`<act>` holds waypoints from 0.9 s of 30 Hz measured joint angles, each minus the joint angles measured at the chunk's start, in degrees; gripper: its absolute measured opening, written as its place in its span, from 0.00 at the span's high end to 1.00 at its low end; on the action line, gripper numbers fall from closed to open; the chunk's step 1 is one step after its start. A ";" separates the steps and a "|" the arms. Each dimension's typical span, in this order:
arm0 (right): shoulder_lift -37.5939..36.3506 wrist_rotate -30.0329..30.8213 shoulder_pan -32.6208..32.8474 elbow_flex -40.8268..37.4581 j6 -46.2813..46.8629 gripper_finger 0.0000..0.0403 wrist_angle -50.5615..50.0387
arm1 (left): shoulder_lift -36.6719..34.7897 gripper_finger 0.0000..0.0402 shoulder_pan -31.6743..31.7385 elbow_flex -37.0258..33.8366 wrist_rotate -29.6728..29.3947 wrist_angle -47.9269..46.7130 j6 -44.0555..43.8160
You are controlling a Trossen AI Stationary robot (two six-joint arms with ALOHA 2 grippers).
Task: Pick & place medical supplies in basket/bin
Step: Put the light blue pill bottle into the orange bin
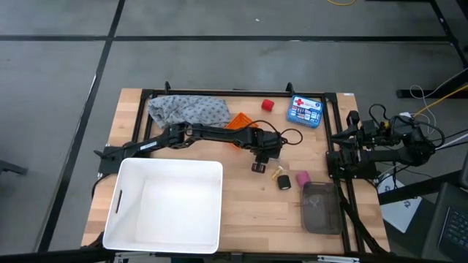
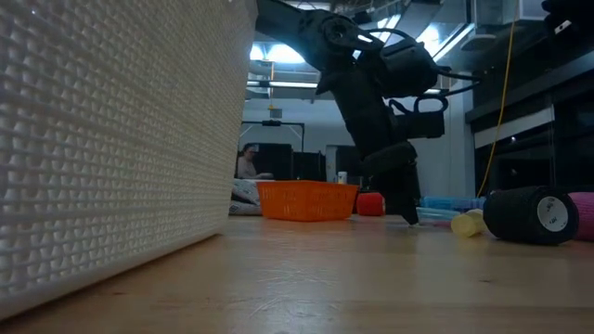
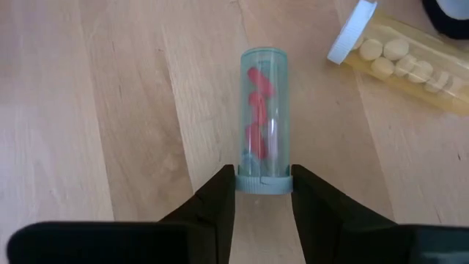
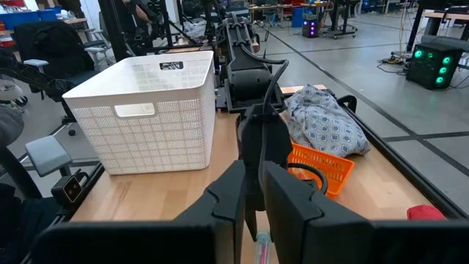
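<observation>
My left gripper is to release the clear blue tube in the middle of the orange basket (image 1: 240,128). The tube will go next to the grey patterned cloth.
My left gripper (image 1: 258,166) reaches down to the table's middle and is shut on a small clear blue tube (image 3: 264,117) with red pieces inside, which lies flat on the wood. The orange basket (image 1: 235,120) sits just behind the left arm, next to the grey patterned cloth (image 1: 186,109). A red roll (image 1: 268,105) stands near the far edge. A black roll (image 1: 284,183) and a pink roll (image 1: 300,178) lie near the gripper. My right gripper (image 4: 254,194) waits partly open at the table's right edge. My left gripper pinches the tube's capped end (image 3: 264,183) between its two fingers (image 3: 220,198), one on each side. The fingers come from above, slanting down, in line with the tube's length. The tube lies flat on the table and points away from the gripper.
A large white tub (image 1: 164,204) fills the near left corner. A yellow pill bottle with a white cap (image 3: 396,55) lies close beside the tube. A blue first-aid box (image 1: 306,111) sits at the far right and a grey plastic bin (image 1: 320,207) at the near right.
</observation>
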 joint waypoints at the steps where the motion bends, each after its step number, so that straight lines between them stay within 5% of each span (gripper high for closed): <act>1: 0.00 0.00 -0.02 0.00 0.00 0.87 0.01 | -0.20 0.74 0.00 0.47 0.00 -0.45 0.19; 10: 0.02 0.00 0.01 0.02 0.00 0.87 0.02 | -6.12 0.74 0.79 4.45 -0.32 -8.79 1.96; 19: 0.02 0.00 0.00 0.02 0.11 0.87 0.01 | -15.58 0.74 4.88 4.56 -12.04 -28.09 -2.20; 27: 0.02 -0.33 0.01 0.02 0.15 0.87 -0.07 | -18.04 0.74 11.56 3.03 -9.03 -35.11 -6.48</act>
